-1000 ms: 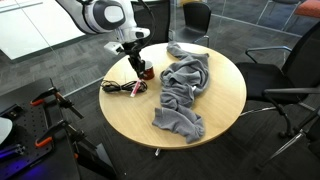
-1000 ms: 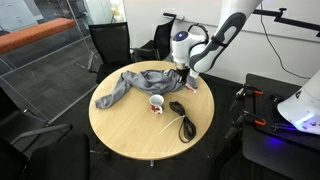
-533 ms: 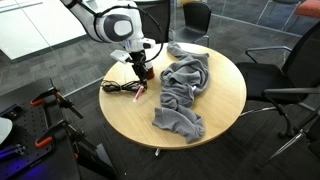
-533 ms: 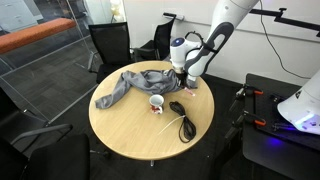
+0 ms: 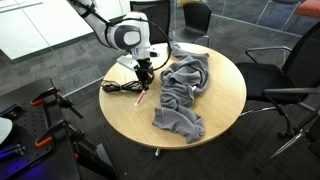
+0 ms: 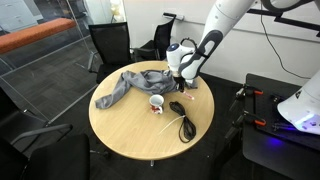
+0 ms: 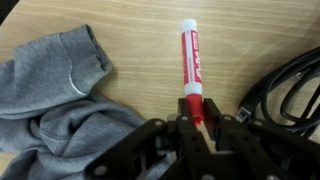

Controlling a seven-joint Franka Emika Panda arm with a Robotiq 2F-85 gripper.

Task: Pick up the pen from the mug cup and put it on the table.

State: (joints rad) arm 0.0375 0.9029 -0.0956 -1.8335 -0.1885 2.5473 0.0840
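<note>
My gripper is holding the red pen, slanting down towards the table. It will let go of it on the bare wood (image 5: pixel 142 100) (image 7: pixel 198 67) between the black cable and the grey cloth.
My gripper (image 7: pixel 197 112) is shut on the upper, red end of the red pen (image 7: pixel 190 62), which has a white tip and points away from me over the light wood table (image 7: pixel 120 20). In an exterior view the gripper (image 5: pixel 146 78) holds the pen (image 5: pixel 142 95) slanting down towards the table (image 5: pixel 220 110), beside the black cable. The small dark red mug (image 6: pixel 156 103) stands on the round table (image 6: pixel 130 135), to the left of the gripper (image 6: pixel 178 88). In the wrist view the mug is out of sight.
A crumpled grey cloth (image 5: pixel 185 85) (image 6: pixel 135 82) (image 7: pixel 50 90) covers much of the tabletop beside the gripper. A coiled black cable (image 5: pixel 120 88) (image 6: pixel 183 122) (image 7: pixel 285 90) lies on the other side. Office chairs (image 5: pixel 290 70) (image 6: pixel 110 45) ring the table.
The arm has swung upright and come down towards the tabletop near the cable, carrying the pen. The mug, cloth and cable have not moved.
</note>
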